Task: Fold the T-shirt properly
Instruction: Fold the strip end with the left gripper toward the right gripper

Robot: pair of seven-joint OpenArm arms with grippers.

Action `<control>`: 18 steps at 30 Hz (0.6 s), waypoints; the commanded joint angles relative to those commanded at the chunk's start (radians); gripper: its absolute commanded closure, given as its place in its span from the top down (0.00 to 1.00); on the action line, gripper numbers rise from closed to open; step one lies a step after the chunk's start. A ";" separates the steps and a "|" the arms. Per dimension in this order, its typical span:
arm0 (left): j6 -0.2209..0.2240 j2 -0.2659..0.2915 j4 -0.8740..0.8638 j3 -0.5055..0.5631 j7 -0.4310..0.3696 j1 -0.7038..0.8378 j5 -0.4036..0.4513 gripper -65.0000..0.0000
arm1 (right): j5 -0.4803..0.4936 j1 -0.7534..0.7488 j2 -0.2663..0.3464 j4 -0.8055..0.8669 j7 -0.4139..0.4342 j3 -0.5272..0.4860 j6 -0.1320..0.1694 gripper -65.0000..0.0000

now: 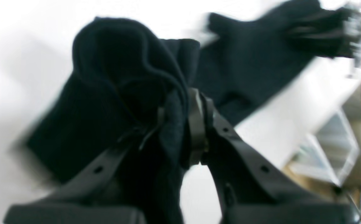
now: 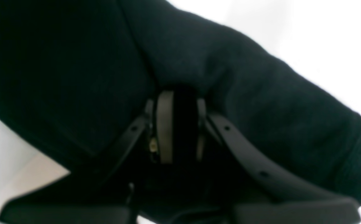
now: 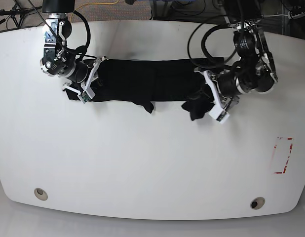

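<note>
Next, my left gripper releases the bunched end of the black T-shirt on the middle part of the T-shirt (image 3: 173, 82) (image 1: 209, 76).
The black T-shirt (image 3: 152, 81) is pulled into a long narrow band across the far half of the white table (image 3: 142, 163), between both grippers. My right gripper (image 3: 92, 81), at the left of the base view, is shut on the shirt's left end. In the right wrist view its fingers (image 2: 165, 124) pinch black cloth (image 2: 74, 68). My left gripper (image 3: 206, 98), at the right of the base view, is shut on a bunched end. The left wrist view shows that gripper (image 1: 182, 124) clamping a fold of the cloth (image 1: 105, 93). No lettering or patch shows.
A red-outlined rectangle (image 3: 283, 155) is marked on the table at the right. Two round fittings (image 3: 40, 193) (image 3: 257, 203) sit near the front edge. Black cables (image 3: 202, 44) loop behind the arms. Past the table edge, the left wrist view shows a pale frame (image 1: 330, 149).
</note>
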 joint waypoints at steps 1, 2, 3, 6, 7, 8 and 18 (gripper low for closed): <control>0.000 0.005 0.002 0.015 0.000 0.014 0.000 0.03 | 0.000 0.000 0.000 0.000 0.000 0.000 0.000 0.14; 0.000 0.005 0.002 0.020 0.000 0.018 0.000 0.03 | 0.000 0.000 0.000 0.000 0.000 0.000 0.000 0.14; 0.000 0.005 0.002 0.021 0.000 0.018 0.002 0.03 | 0.000 0.000 0.000 0.000 0.000 0.000 0.000 0.14; 0.000 0.005 0.000 0.021 0.000 0.018 0.002 0.03 | 0.000 0.000 0.000 0.000 0.002 0.000 0.000 0.14; 0.000 0.005 0.000 0.021 0.000 0.018 0.002 0.03 | 0.000 0.000 0.000 0.000 0.002 0.000 0.000 0.14; 0.000 0.003 0.000 0.023 0.000 0.020 0.002 0.03 | 0.000 0.000 0.000 0.000 0.002 0.000 0.000 0.14; 0.000 0.003 0.000 0.032 0.000 0.023 0.002 0.09 | 0.000 -0.002 0.000 0.000 0.002 0.000 0.000 0.14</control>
